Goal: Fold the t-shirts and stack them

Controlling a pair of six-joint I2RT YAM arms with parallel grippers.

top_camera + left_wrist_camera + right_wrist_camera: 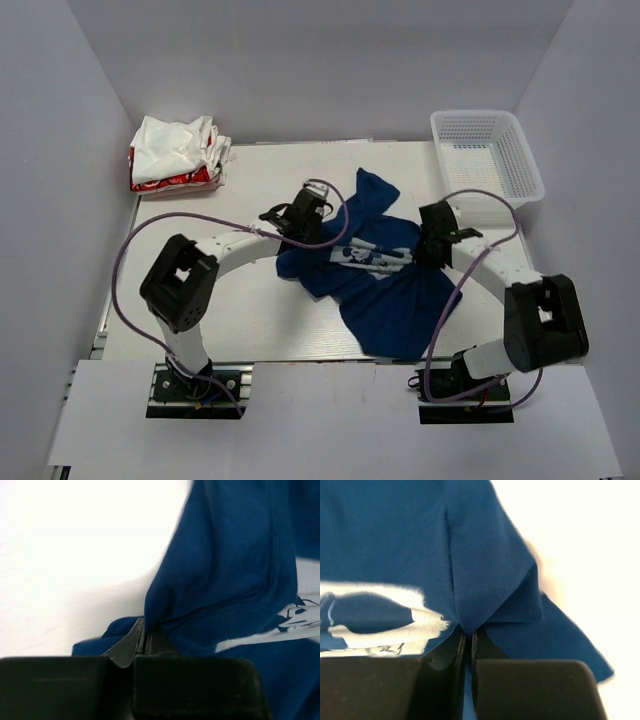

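The end of the crumpled navy blue t-shirt is beyond my left gripper's pinch, so I will open my left gripper and grab that end [289,265] before both grippers stretch the t-shirt.
A navy blue t-shirt [385,285] with a pale chest print lies crumpled in the middle of the table. My left gripper [300,222] is at its left edge, shut on a fold of the blue cloth [200,580], which rises from between the fingers [131,642]. My right gripper [432,243] is at the shirt's right side, also shut on a pinch of blue cloth [480,570] that runs down between its fingers [492,647]. A heap of white and red t-shirts [178,155] lies at the back left corner.
A white plastic mesh basket [487,155] stands at the back right. The table's white top [250,310] shows bare to the left of the shirt. Purple cables loop from both arms over the table.
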